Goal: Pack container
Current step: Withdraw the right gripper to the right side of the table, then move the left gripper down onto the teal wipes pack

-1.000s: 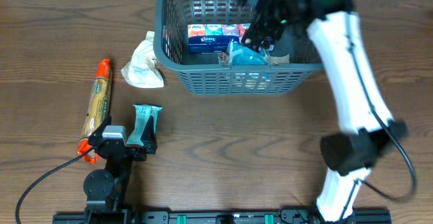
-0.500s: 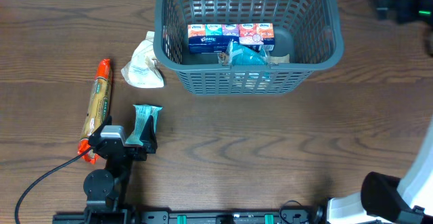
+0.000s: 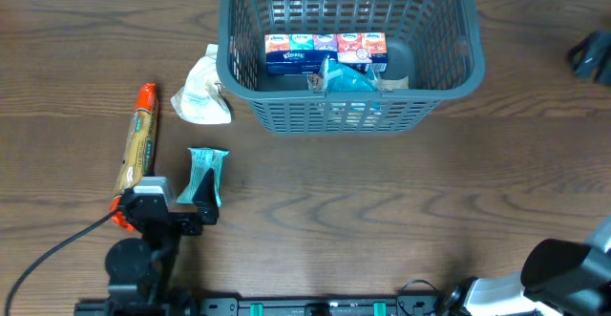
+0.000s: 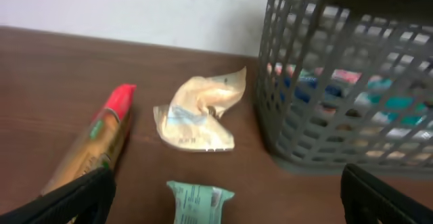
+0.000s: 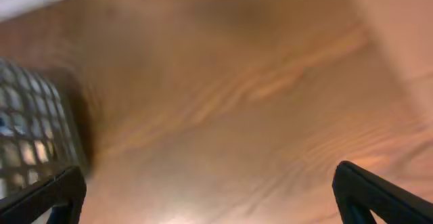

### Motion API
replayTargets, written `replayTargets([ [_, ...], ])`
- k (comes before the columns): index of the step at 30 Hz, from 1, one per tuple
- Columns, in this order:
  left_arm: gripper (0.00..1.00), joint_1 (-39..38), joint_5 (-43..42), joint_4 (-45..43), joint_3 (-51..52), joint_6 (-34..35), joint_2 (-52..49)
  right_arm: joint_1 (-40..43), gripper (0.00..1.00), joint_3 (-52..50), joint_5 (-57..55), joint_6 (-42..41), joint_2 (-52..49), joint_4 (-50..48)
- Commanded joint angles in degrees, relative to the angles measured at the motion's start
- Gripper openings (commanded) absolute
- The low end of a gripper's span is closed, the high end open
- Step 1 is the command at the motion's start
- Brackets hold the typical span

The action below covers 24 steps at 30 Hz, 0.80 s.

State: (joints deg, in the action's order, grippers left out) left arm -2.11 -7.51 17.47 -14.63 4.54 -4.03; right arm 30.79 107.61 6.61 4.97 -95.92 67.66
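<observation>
The middle of the teal packet (image 3: 202,175) should be pinched next between the packet's two ends, as my left gripper goes there and closes.
The container, a dark grey lattice basket (image 3: 346,115), stands at the back centre. It holds a row of tissue packs (image 3: 325,51) and a blue packet (image 3: 349,79). A teal packet (image 3: 204,175) lies on the table left of centre, and its top end shows in the left wrist view (image 4: 199,200). My left gripper (image 3: 167,211) is open and empty, low over the table just in front of the teal packet, with jaws wide apart (image 4: 226,178). My right gripper (image 3: 592,56) is a dark blur at the right edge, right of the basket. It is open and empty (image 5: 210,190).
A crumpled beige packet (image 3: 202,96) lies against the basket's left side (image 4: 199,116). A long orange tube packet with a red end (image 3: 136,149) lies at the far left (image 4: 101,139). The basket's wall (image 5: 27,129) shows at the left of the right wrist view.
My right arm has pulled out of the basket and swung away to the right edge. My left gripper has drawn back slightly toward the table's front.
</observation>
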Motion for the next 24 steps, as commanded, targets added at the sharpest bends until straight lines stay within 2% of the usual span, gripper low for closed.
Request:
replayTargets([
  [1, 0.99, -0.2, 0.9, 3.5, -8.0, 0.1, -4.7, -1.1, 0.99, -7.2, 1.3, -1.0, -0.3, -1.8],
  [9, 0.99, -0.2, 1.0, 16.2, -28.9, -0.9, -21.1, -1.7, 0.99, -22.5, 1.4, -1.0, -0.3, -8.8],
  [16, 0.99, -0.2, 2.2, 40.9, -50.3, -0.8, -39.0, -2.1, 0.99, -30.1, 1.8, -1.1, -0.3, -12.7],
  [19, 0.99, -0.2, 2.2, 49.0, -56.2, -0.8, -44.3, -2.7, 0.99, -30.4, 2.0, -1.0, -0.3, -13.4],
  [24, 0.99, -0.2, 1.9, 54.2, -57.8, -0.8, -48.0, -3.9, 0.99, -30.4, 2.0, -1.1, -0.3, -14.2],
])
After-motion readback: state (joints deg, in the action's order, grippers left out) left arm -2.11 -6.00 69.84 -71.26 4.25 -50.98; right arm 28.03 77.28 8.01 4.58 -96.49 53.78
